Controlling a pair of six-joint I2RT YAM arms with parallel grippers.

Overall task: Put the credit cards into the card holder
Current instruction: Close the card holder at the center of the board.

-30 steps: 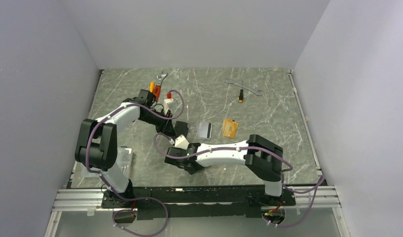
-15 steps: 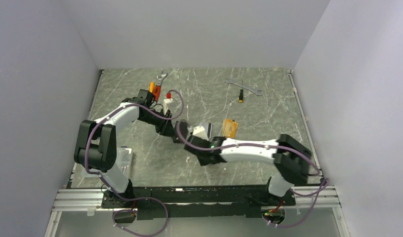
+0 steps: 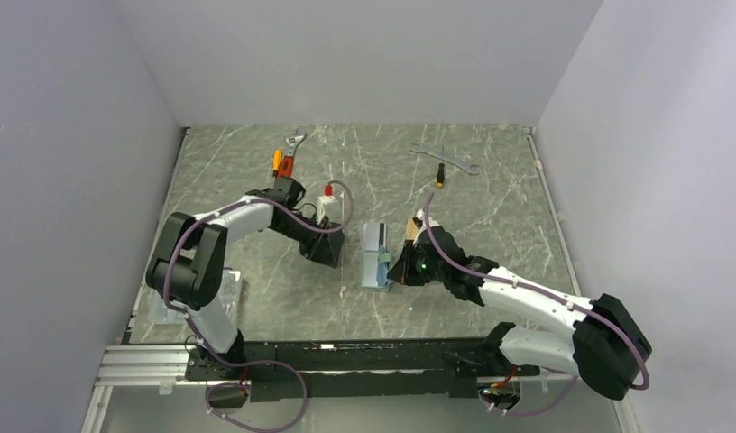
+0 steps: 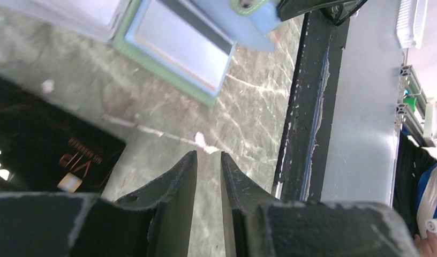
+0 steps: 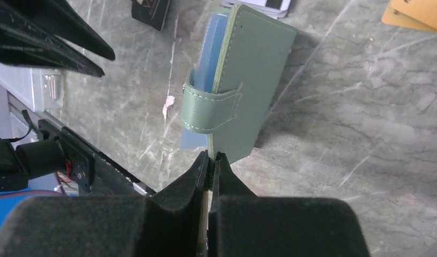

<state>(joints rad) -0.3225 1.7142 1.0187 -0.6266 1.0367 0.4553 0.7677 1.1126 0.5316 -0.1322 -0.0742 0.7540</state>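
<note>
My right gripper needs to put the card holder down on the marble (image 3: pixel 396 273) (image 5: pixel 307 112) just in front of the orange-gold cards.
The sage-green card holder (image 3: pixel 374 271) lies unfolded on the marble table, pale blue inside (image 4: pixel 179 48). My right gripper (image 5: pixel 211 156) is shut on the near edge of its green cover (image 5: pixel 254 64), which stands tilted up, with the snap tab looped over it. A silver-grey card (image 3: pixel 374 236) lies just beyond the holder. Orange-gold cards (image 5: pixel 420 12) sit to its right. A black card (image 4: pixel 45 152) lies flat beside my left gripper (image 4: pixel 209 155). That gripper's jaws stand slightly apart with nothing between them, left of the holder (image 3: pixel 331 255).
A wrench (image 3: pixel 446 155) and a small screwdriver (image 3: pixel 439 176) lie at the back right. An adjustable wrench with an orange part (image 3: pixel 288 155) lies at the back left. A clear plastic piece (image 3: pixel 225 289) sits by the left base. The black front rail (image 4: pixel 307 134) is close to the left gripper.
My right gripper shut and swung from the near left to the right, swinging the holder's cover open; the holder now lies unfolded near the silver card. My left gripper shifted nearer.
</note>
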